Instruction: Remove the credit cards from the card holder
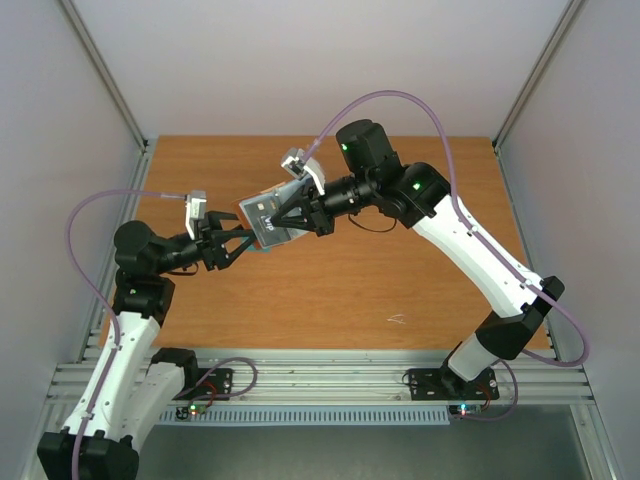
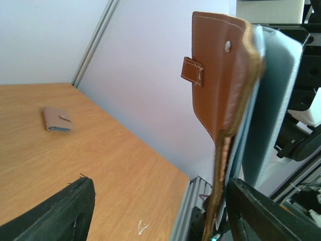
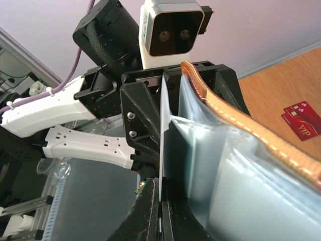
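The robot's right gripper carries the card holder by a thin inner leaf, so its left gripper should grip the brown cover's lower edge point(image 2: 216, 183) and take over the holder.
The card holder point(image 1: 268, 218) hangs open above the table's left half, brown outside point(image 2: 220, 75) with a snap tab point(image 2: 193, 70) and pale clear pockets point(image 3: 225, 175) inside. My right gripper point(image 3: 160, 211) is shut on a thin pale inner leaf point(image 3: 161, 145) of the holder and carries it point(image 1: 283, 218). My left gripper point(image 1: 243, 243) is open, its fingers point(image 2: 65, 211) wide apart. The holder's lower edge point(image 2: 218, 201) stands between them, close to the right finger point(image 2: 261, 216). Two reddish credit cards point(image 3: 302, 119) lie overlapping on the table.
A second small brownish wallet point(image 2: 56, 119) lies shut on the wooden table point(image 1: 400, 250) near the side wall. White scratch marks point(image 1: 397, 319) show on the table's near part. Grey walls enclose the table on three sides.
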`<move>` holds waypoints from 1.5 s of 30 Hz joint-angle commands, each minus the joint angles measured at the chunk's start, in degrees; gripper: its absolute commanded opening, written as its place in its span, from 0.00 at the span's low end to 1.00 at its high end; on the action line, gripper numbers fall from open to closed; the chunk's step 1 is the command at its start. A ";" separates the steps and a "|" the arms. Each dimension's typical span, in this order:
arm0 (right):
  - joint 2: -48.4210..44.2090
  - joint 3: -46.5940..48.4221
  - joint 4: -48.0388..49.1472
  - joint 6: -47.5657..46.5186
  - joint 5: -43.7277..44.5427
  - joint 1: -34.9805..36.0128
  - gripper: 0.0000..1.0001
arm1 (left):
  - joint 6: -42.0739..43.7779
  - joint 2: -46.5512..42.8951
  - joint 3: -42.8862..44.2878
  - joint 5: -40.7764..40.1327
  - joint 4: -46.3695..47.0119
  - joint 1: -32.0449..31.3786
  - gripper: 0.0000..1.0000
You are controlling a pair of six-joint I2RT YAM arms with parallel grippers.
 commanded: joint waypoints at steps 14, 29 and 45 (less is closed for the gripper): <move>0.13 2.07 0.42 -0.63 -4.81 1.02 0.01 | 2.03 -0.61 -0.97 1.59 2.26 -0.23 0.58; 0.96 3.89 -4.85 -4.61 -13.02 -0.59 0.01 | 5.07 -1.21 -1.09 9.77 3.07 -0.26 0.80; 2.89 4.74 -4.69 -3.39 -13.80 -2.34 0.01 | 0.70 -1.67 -1.56 3.88 7.20 -0.28 0.88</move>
